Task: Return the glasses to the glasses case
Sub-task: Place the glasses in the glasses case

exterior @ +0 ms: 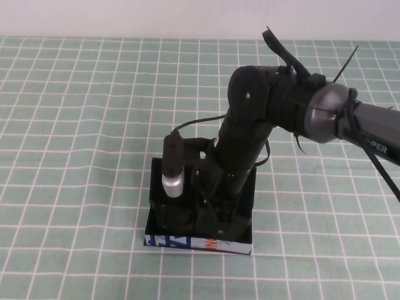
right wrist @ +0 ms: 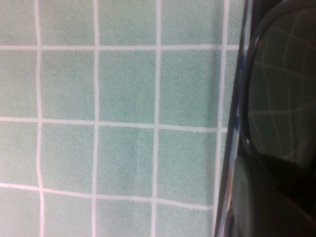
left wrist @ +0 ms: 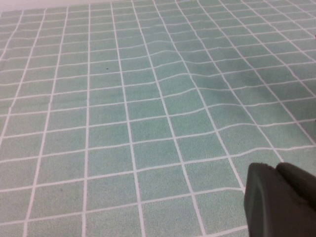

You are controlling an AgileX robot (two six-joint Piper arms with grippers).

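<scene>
The lens frame rests against the front side of the case, so next the right gripper grasps the glasses by the bridge (right wrist: 251, 149), lifts them and settles them farther inside.
The glasses case (exterior: 200, 244) lies open on the checked cloth near the front, its white side with blue and orange print facing me. My right gripper (exterior: 209, 215) reaches down into the case, and the arm hides most of the inside. In the right wrist view a dark-tinted lens of the glasses (right wrist: 281, 74) lies just inside the case's rim (right wrist: 236, 123), with the right gripper (right wrist: 276, 202) dark and close against it. My left gripper (left wrist: 279, 170) shows only in the left wrist view, shut and empty above bare cloth, away from the case.
A green checked tablecloth (exterior: 81, 125) covers the whole table, with slight wrinkles (left wrist: 197, 84). A white wall runs along the far edge. The right arm (exterior: 325, 115) comes in from the right.
</scene>
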